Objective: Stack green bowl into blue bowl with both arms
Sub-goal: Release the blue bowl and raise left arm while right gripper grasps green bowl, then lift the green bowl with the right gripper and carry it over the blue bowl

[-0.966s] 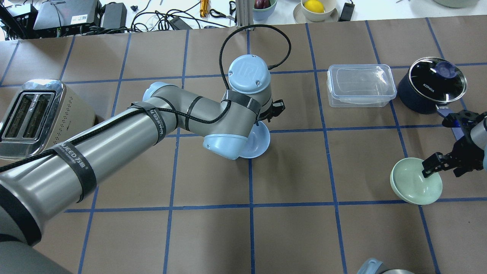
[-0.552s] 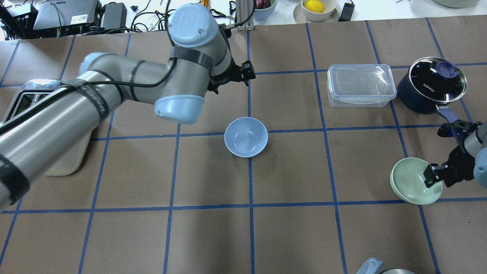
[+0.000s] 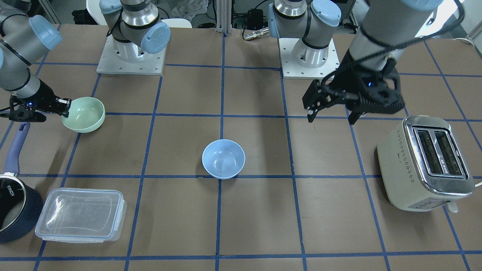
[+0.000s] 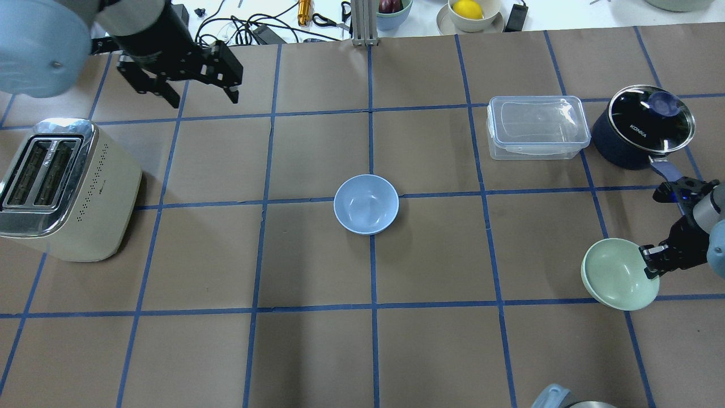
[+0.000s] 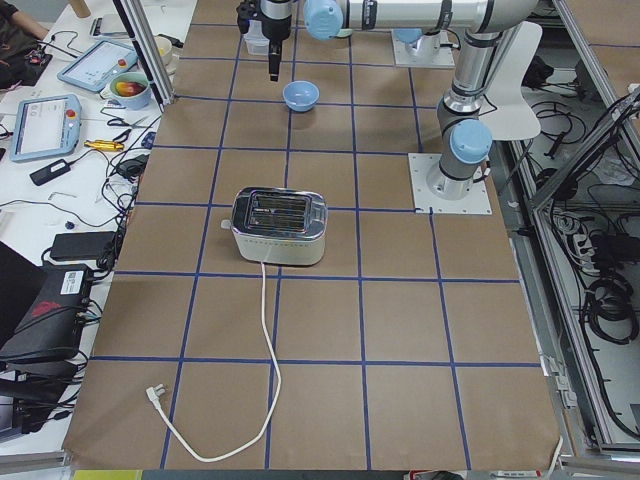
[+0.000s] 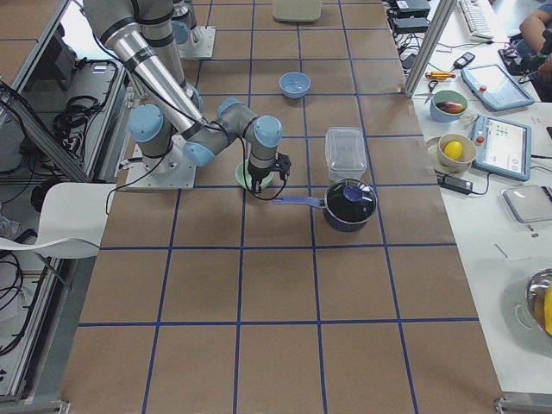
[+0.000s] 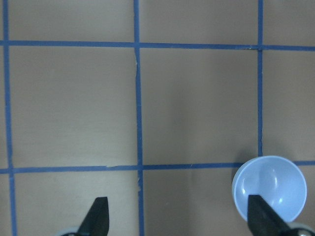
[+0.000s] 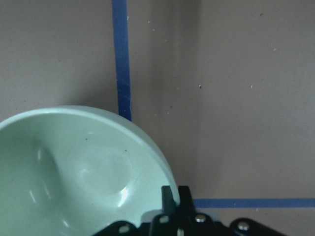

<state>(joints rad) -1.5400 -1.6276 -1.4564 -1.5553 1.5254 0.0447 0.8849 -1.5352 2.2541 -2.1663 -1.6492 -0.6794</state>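
Note:
The robot's right gripper needs to release the green bowl inside the empty blue bowl [image 3: 223, 158] in the middle of the table.
The blue bowl [image 4: 366, 204] stands upright and empty in the middle of the table, also in the front view [image 3: 223, 158] and at the lower right of the left wrist view [image 7: 269, 188]. My left gripper [image 4: 203, 97] is open and empty, high over the far left of the table, well away from that bowl [image 3: 331, 116]. The green bowl [image 4: 620, 273] is at the right edge, but at the left in the front view [image 3: 84, 114]. My right gripper [image 4: 651, 262] is shut on its near rim [image 8: 174, 194], and the green bowl [image 8: 74, 172] looks slightly tilted.
A cream toaster [image 4: 62, 187] stands at the left. A clear lidded container [image 4: 537, 127] and a dark navy saucepan [image 4: 643, 127] with its handle toward my right gripper stand at the far right. Cables and bowls lie beyond the far edge.
My left arm has lifted off the blue bowl and swung away to the far left, leaving the bowl uncovered. My right gripper stays at the green bowl's rim, turned slightly.

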